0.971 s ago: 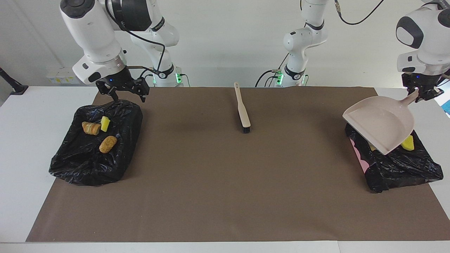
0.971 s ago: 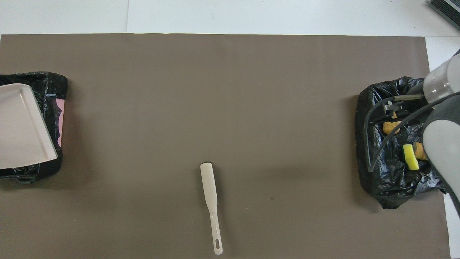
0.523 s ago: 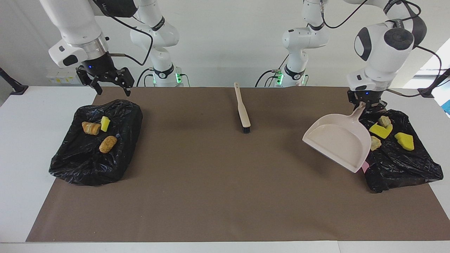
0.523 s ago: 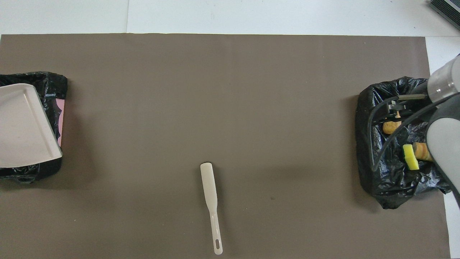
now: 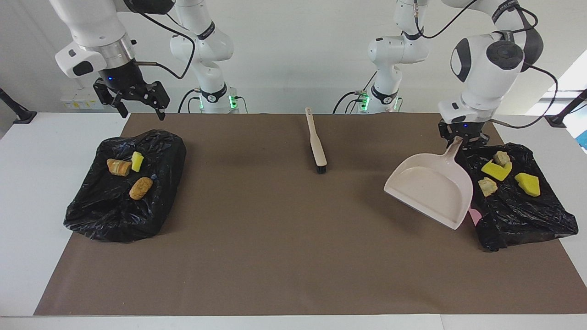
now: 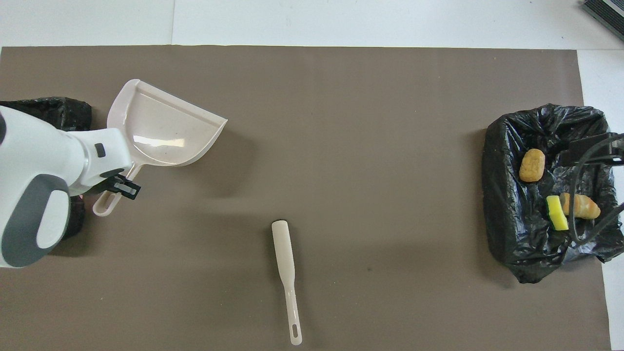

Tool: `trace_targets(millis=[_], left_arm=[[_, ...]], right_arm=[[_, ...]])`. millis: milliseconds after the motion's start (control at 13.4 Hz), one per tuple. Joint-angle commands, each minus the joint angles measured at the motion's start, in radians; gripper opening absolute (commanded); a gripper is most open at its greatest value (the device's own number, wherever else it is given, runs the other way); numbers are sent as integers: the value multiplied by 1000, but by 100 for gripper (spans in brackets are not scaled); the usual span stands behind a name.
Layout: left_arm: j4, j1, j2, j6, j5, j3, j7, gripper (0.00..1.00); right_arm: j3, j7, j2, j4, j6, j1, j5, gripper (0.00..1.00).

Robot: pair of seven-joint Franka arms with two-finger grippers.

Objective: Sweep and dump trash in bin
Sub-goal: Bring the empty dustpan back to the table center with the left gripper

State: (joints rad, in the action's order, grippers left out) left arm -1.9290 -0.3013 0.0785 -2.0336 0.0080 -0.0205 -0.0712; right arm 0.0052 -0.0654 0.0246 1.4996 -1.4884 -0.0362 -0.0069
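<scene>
Next, I set the beige dustpan, which hangs over the mat now, down with my left gripper on the brown mat (image 6: 279,140) just past the wide end of the beige brush.
My left gripper (image 5: 460,140) is shut on the handle of the beige dustpan (image 5: 431,188), which hangs tilted and empty over the mat beside the black-bagged bin (image 5: 527,215) at the left arm's end. Two yellow chunks (image 5: 496,170) and two tan chunks (image 5: 487,186) lie in that bin. The dustpan (image 6: 165,126) and left gripper (image 6: 119,184) also show in the overhead view. My right gripper (image 5: 142,112) is open and empty, raised above the second black-bagged bin (image 5: 114,211). That bin holds two tan chunks (image 5: 141,188) and one yellow chunk (image 5: 137,161).
A beige brush (image 5: 316,142) with black bristles lies on the brown mat (image 5: 275,238) at mid-table, nearer to the robots, also in the overhead view (image 6: 286,263). The second bin (image 6: 512,204) sits at the right arm's end.
My left gripper carried the dustpan off its bin toward the table's middle, uncovering the chunks there. My right gripper rose away from the other bin.
</scene>
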Motion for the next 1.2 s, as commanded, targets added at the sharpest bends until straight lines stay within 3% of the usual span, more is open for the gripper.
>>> trace_targets(millis=[0, 149, 374, 1121], left_arm=[[171, -84, 168, -43, -93, 24, -189, 0], [255, -145, 256, -42, -100, 25, -249, 0], [297, -171, 310, -45, -97, 24, -311, 0], [233, -263, 317, -59, -95, 24, -335, 0]], right_arm=[[5, 10, 21, 25, -1, -2, 19, 100], [4, 10, 20, 25, -1, -4, 19, 100], [4, 10, 21, 25, -1, -4, 21, 100], [4, 10, 20, 25, -1, -4, 21, 100]])
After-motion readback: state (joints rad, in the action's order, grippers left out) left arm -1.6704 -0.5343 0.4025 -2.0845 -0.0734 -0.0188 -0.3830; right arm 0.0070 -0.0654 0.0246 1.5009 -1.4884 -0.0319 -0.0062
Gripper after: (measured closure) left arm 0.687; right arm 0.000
